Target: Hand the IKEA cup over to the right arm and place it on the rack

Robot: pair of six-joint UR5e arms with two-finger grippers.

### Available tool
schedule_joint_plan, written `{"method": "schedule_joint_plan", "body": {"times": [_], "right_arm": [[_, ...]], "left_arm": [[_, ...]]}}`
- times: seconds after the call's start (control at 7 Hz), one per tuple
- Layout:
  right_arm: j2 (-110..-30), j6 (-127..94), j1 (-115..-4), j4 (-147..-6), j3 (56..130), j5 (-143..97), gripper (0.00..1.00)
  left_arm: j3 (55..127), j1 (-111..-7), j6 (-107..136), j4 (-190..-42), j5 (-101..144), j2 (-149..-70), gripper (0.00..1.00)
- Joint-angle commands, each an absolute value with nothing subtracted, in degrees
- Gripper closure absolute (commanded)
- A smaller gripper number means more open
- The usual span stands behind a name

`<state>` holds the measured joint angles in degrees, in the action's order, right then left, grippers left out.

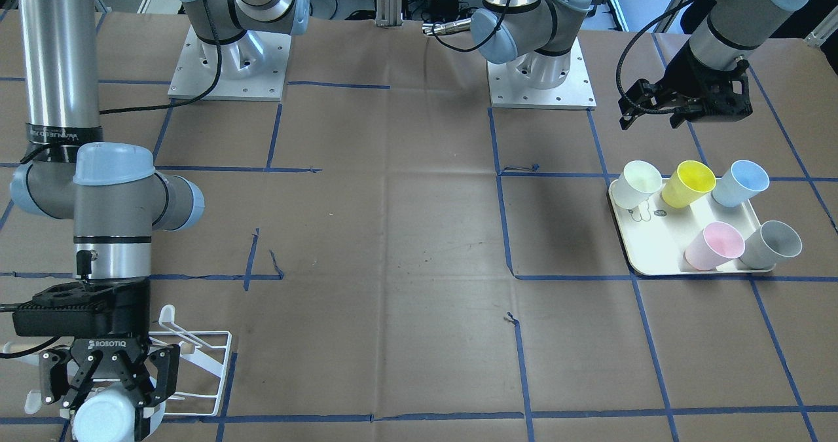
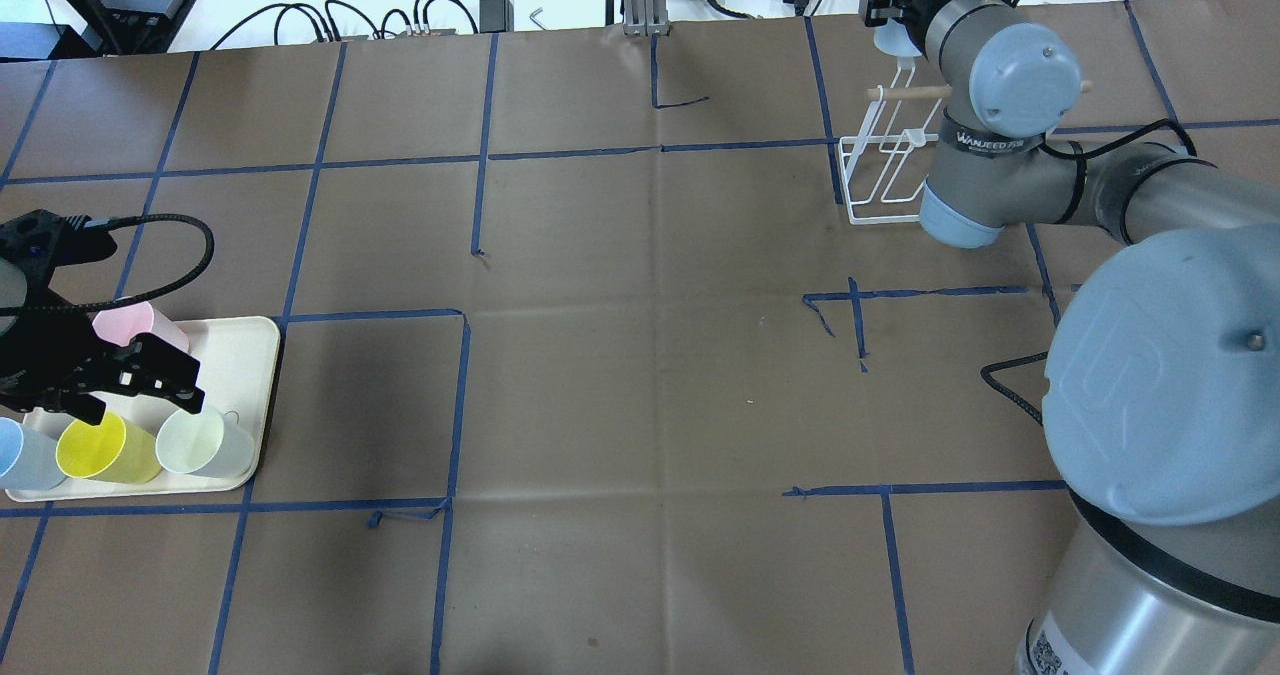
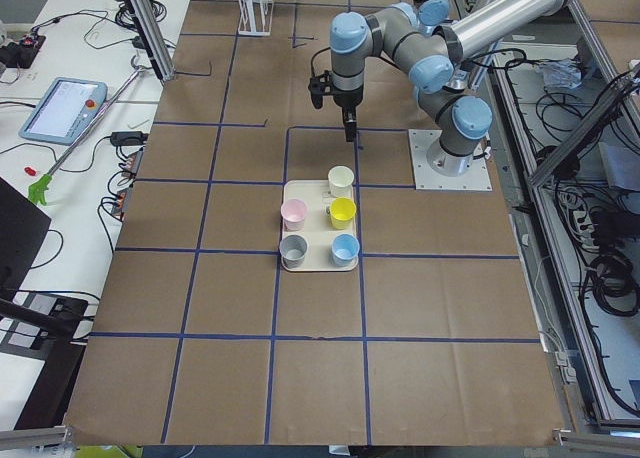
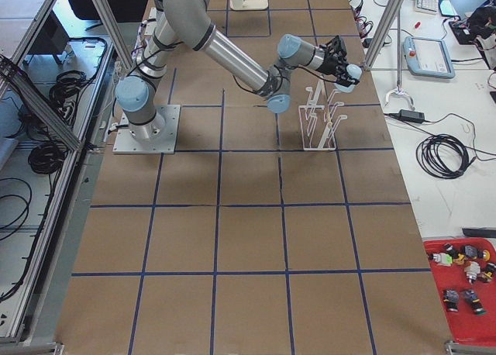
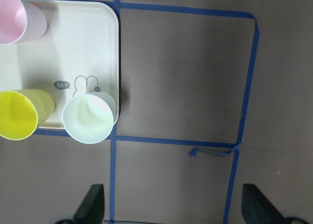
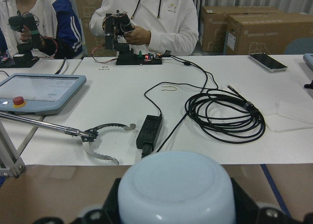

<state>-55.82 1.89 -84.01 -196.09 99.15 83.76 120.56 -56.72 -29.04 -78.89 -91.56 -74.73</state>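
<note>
I will next move my left gripper over to the white cup and close it on its rim (image 1: 625,175) (image 5: 113,122), on the side that is away from the yellow cup.
My right gripper (image 1: 108,396) is shut on a pale blue cup (image 1: 101,421) and holds it upside down, base up, at the far end of the white wire rack (image 1: 200,363). The cup's base fills the bottom of the right wrist view (image 6: 176,190). In the overhead view the cup (image 2: 893,35) is just past the rack (image 2: 885,180) and its wooden dowel (image 2: 915,93). I cannot tell whether the cup touches a prong. My left gripper (image 5: 173,212) is open and empty, hovering by the tray's near corner (image 2: 155,380).
A cream tray with a rabbit drawing (image 1: 661,249) holds white (image 1: 638,183), yellow (image 1: 687,183), blue (image 1: 740,183), pink (image 1: 713,245) and grey (image 1: 772,244) cups. Beyond the table's far edge is a bench with cables (image 6: 225,116) and seated people.
</note>
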Motion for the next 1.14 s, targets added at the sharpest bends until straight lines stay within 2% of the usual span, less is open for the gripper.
{"method": "schedule_joint_plan", "body": {"times": [0.0, 0.29, 0.57, 1.0], "right_arm": [[-56.69, 1.58, -84.2, -196.08, 101.34, 83.85, 0.83], [-56.69, 1.58, -84.2, -196.08, 101.34, 83.85, 0.83], [-56.69, 1.58, -84.2, -196.08, 101.34, 83.85, 0.83], [-56.69, 1.58, -84.2, -196.08, 101.34, 83.85, 0.83]], "left_arm": [[124.8, -54.14, -32.08, -71.74, -91.58, -75.66, 0.01], [124.98, -54.23, -31.99, -68.57, -91.23, -77.25, 0.01], [125.16, -54.66, -31.73, -64.97, -90.97, -82.59, 0.01], [129.1, -54.93, -31.64, -57.59, -90.88, -86.65, 0.02]]}}
